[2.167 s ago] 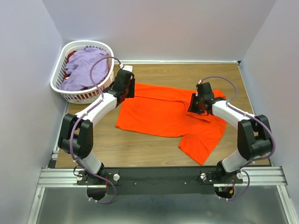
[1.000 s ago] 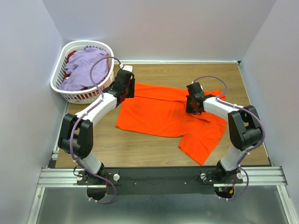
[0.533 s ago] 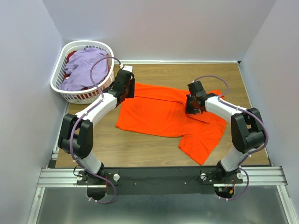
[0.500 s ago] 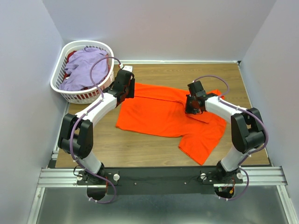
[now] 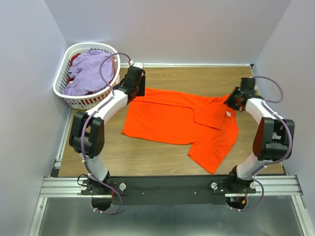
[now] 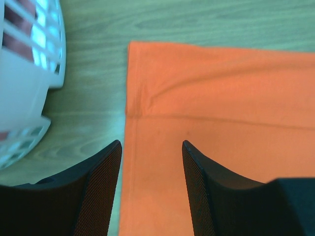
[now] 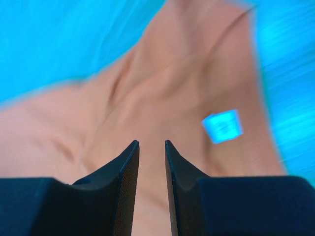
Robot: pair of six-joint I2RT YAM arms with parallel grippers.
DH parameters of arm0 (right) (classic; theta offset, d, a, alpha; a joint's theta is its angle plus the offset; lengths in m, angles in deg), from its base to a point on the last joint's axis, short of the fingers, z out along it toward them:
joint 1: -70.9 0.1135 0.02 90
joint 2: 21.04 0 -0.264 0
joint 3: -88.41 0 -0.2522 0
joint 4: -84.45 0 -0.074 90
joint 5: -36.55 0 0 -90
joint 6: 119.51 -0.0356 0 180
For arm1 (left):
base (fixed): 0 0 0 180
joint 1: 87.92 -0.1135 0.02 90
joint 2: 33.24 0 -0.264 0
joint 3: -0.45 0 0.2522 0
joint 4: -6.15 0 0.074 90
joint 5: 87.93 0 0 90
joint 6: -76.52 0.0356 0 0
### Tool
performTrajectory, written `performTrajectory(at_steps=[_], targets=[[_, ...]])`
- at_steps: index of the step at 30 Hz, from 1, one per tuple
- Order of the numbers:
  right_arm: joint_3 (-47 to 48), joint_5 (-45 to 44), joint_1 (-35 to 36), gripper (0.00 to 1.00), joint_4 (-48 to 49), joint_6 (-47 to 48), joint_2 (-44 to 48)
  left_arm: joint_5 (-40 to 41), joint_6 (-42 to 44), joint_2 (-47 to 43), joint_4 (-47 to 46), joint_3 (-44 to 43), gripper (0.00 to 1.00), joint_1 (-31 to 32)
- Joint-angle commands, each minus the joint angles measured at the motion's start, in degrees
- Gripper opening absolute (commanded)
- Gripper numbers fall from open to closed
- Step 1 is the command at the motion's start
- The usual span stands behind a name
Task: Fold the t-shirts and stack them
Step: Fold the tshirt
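Observation:
Next, my right gripper takes the orange t-shirt's corner (image 7: pixel 221 12) and pulls the far edge straight, because that edge lies wrinkled near the t-shirt's white neck label.
The orange t-shirt (image 5: pixel 167 120) lies spread on the wooden table, with a flap folded over near its right shoulder and its white neck label (image 5: pixel 228 113) showing. My left gripper (image 5: pixel 137 91) hovers open over the shirt's far left corner; its fingers straddle the left hem (image 6: pixel 129 147) with nothing between them. My right gripper (image 5: pixel 233 102) is at the shirt's far right edge, its jaws a little apart and empty above wrinkled cloth (image 7: pixel 162 98) beside the label (image 7: pixel 222 126). A lavender t-shirt (image 5: pixel 88 69) sits heaped in the basket.
The white slotted laundry basket (image 5: pixel 61 81) stands in the far left corner, close to my left gripper, and its wall (image 6: pixel 24 88) shows in the left wrist view. Walls enclose the table at the back and on both sides.
My right gripper has swung right to the shirt's far right edge. My left gripper has shifted slightly toward the back.

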Motion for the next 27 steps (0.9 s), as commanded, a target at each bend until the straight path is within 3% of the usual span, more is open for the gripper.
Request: performTrajectory(at_steps=[1, 6, 18, 27], targets=[[-0.7, 10.1, -8.4, 0.35, 10.2, -7.2, -2.1, -0.2, -1.0, 6.2, 2.1, -7.6, 0.61, 0.2], [0.6, 13.8, -13.8, 0.36, 16.8, -12.5, -7.3, -0.9, -1.0, 13.2, 3.5, -14.1, 0.61, -0.9], [7.6, 15.5, -16.3, 0.35, 24.4, -16.6, -19.5, -3.7, -0.9, 25.3, 5.6, -21.9, 0.61, -3.1], [4.6, 14.5, -18.8, 0.16, 25.9, -18.5, -24.1, -5.5, -1.5, 28.9, 7.4, -22.8, 0.61, -3.9]])
